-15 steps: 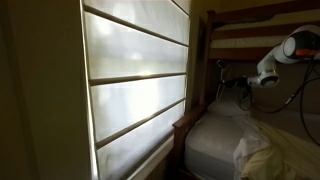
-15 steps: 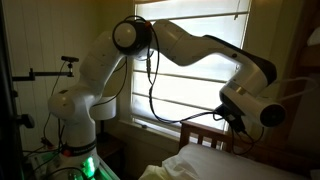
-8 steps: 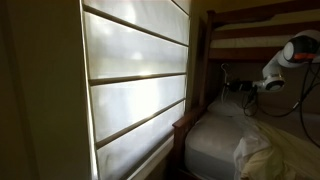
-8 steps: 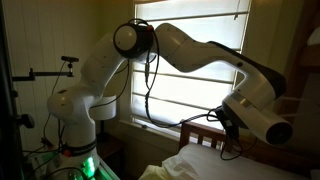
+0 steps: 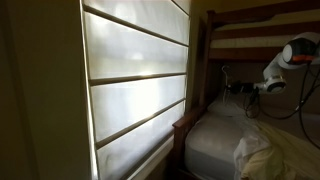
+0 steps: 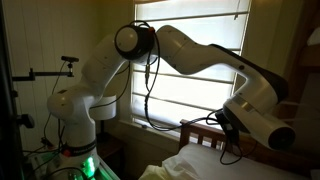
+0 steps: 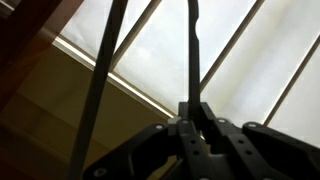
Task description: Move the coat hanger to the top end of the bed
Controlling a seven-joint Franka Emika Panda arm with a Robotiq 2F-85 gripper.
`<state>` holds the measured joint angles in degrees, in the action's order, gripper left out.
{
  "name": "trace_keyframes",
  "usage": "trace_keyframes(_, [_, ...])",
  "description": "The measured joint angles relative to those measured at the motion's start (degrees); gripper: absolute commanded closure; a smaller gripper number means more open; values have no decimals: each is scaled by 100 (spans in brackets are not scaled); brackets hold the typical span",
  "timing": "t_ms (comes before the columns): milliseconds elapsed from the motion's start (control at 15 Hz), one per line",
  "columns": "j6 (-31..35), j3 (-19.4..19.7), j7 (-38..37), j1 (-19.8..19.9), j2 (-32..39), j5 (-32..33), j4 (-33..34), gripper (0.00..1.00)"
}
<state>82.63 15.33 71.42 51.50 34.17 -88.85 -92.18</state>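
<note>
The robot's gripper will release the coat hanger, which is held above the white bed now, at the bed's wooden end rail (image 5: 193, 110), near the window blind.
The coat hanger (image 5: 226, 79) is a thin pale wire shape held above the white bed (image 5: 212, 142), close to the wooden bed frame post (image 5: 203, 60). My gripper (image 5: 252, 87) is shut on it. In the wrist view the jaws (image 7: 194, 116) clamp a dark-looking rod of the hanger (image 7: 193, 50), and a second rod (image 7: 103, 70) slants to the left against the bright window. In an exterior view the gripper (image 6: 226, 138) hangs low over the bed's wooden end rail (image 6: 205, 130); the hanger itself is hard to make out there.
A large window with a bright blind (image 5: 135, 80) runs along the bed's side and shows behind the arm (image 6: 190, 50). Rumpled white bedding (image 5: 265, 150) lies on the mattress. An upper bunk rail (image 5: 260, 12) spans overhead. The robot base (image 6: 80, 110) stands beside the bed.
The gripper with the hanger has moved a little along the bed, away from the wooden post, and the arm has stretched further over the bed. Little movement in the last half second.
</note>
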Motion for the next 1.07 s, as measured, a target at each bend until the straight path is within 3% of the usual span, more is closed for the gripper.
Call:
trace_keyframes(400, [-640,-11,-108,-52,125,291,14,97])
trace_keyframes(733, [-140,-21,-545,-404,304,266,10,97])
trace_keyframes(800, [-15,-22,-600,-473,330,263,10,87])
trace_keyframes(1000, [116,-21,-626,-590,382,263,15,87])
trace_keyframes(1067, [120,-20,-629,-592,389,263,16,97])
